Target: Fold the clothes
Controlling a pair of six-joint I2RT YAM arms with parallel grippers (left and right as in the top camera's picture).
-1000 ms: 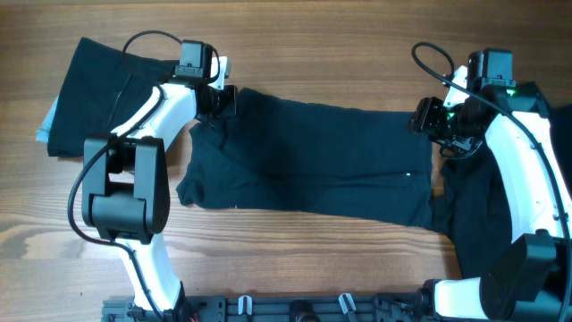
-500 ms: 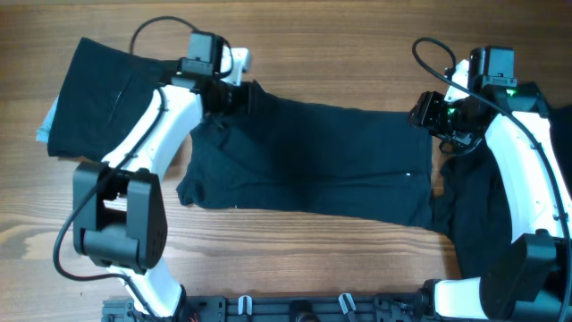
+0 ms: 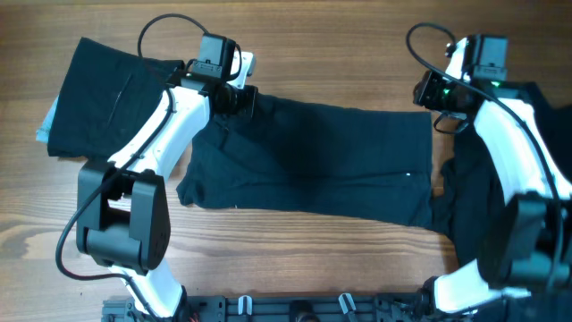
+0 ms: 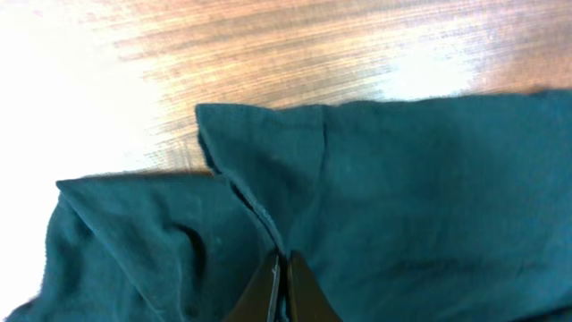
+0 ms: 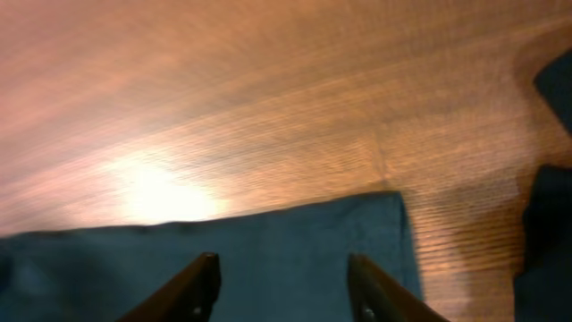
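Next, I close my right gripper on the far corner (image 3: 424, 115) (image 5: 382, 207) of the dark teal garment, next to the pile of dark clothes.
A dark teal garment (image 3: 313, 161) lies spread flat across the middle of the wooden table. My left gripper (image 3: 239, 97) is shut on a fold at its far left corner; in the left wrist view the closed gripper (image 4: 284, 268) pinches a ridge of the cloth (image 4: 402, 197). My right gripper (image 3: 429, 93) is open just beyond the garment's far right corner. In the right wrist view the gripper (image 5: 281, 273) stands wide apart above the garment's edge (image 5: 295, 241), holding nothing.
A folded dark cloth (image 3: 98, 89) lies at the far left on a light blue item (image 3: 43, 125). A heap of dark clothes (image 3: 487, 206) lies along the right side under the right arm. Bare wood (image 3: 313, 45) runs along the far edge.
My left gripper has moved right, dragging the garment's far left corner inward. My right gripper has moved off the garment's far right corner toward the far edge; that corner stays flat.
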